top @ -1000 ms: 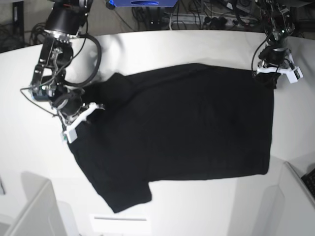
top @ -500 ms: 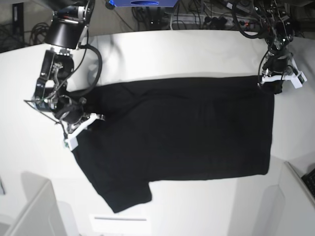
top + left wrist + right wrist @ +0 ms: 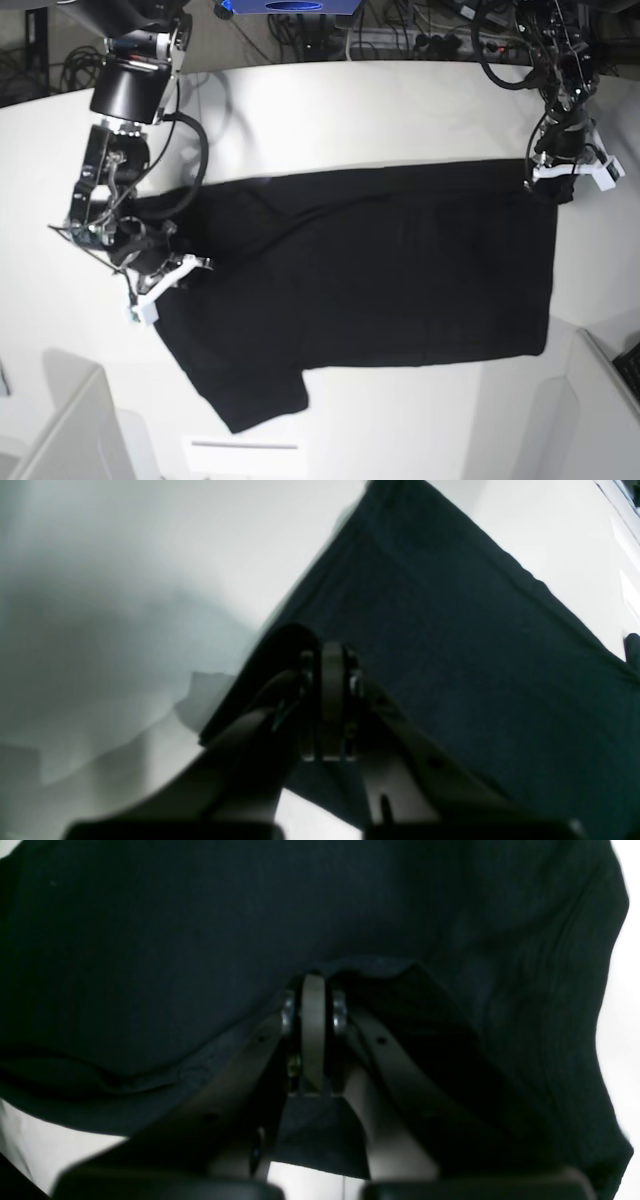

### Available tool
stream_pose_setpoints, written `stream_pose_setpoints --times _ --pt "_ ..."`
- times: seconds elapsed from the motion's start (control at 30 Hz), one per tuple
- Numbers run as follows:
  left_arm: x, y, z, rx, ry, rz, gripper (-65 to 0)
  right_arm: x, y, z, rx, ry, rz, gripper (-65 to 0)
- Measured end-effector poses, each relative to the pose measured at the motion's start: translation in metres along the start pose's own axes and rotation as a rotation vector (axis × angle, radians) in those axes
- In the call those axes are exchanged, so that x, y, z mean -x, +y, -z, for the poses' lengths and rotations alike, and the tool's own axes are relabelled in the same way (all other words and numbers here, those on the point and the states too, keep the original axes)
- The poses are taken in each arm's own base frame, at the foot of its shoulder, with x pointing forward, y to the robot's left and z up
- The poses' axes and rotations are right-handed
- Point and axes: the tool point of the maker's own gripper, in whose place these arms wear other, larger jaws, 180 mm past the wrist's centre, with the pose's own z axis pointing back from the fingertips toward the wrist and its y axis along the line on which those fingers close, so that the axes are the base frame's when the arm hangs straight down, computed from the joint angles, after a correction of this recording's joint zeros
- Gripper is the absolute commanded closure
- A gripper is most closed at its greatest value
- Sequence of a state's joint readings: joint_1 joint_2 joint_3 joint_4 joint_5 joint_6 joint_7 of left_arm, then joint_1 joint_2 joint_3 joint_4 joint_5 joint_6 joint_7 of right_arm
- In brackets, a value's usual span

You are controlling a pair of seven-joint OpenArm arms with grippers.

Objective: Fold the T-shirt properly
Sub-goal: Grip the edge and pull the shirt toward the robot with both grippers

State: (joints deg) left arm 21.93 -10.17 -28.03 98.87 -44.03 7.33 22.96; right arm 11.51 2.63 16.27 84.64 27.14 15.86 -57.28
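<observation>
My right gripper is going to release the raised fold on the black T-shirt's lower layer, just inside its side edge (image 3: 181,266).
The black T-shirt (image 3: 380,270) lies spread on the white table (image 3: 330,110), plain side up, with one sleeve (image 3: 250,390) pointing toward the front edge. At the shirt's far right corner, my left gripper (image 3: 556,183) is shut on the cloth. The left wrist view shows that gripper (image 3: 332,652) pinching the T-shirt's (image 3: 475,630) edge a little above the table. On the shirt's left side, my right gripper (image 3: 160,283) is shut on the cloth. In the right wrist view, that gripper (image 3: 312,982) holds a raised fold of the T-shirt (image 3: 200,915).
Cables and a blue box (image 3: 290,6) sit beyond the table's far edge. Grey partitions rise at the front left (image 3: 70,430) and front right (image 3: 600,400). A flat white slab (image 3: 240,450) lies at the front edge below the sleeve.
Both grippers have moved toward the front of the table with the cloth in them. The shirt's far edge has come forward and now runs straighter.
</observation>
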Motion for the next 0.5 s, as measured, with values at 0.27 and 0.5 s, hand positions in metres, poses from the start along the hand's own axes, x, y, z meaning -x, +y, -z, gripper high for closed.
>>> stream_pose_setpoints --times 0.27,0.5 --pt "-0.002 0.007 -0.003 -0.013 -0.005 -0.010 0.0 0.008 -0.004 -0.008 0.019 -0.029 -0.005 0.0" --pt "-0.023 0.012 -0.007 -0.027 -0.067 -0.015 0.0 0.000 0.000 -0.013 0.014 -0.070 -0.017 0.0"
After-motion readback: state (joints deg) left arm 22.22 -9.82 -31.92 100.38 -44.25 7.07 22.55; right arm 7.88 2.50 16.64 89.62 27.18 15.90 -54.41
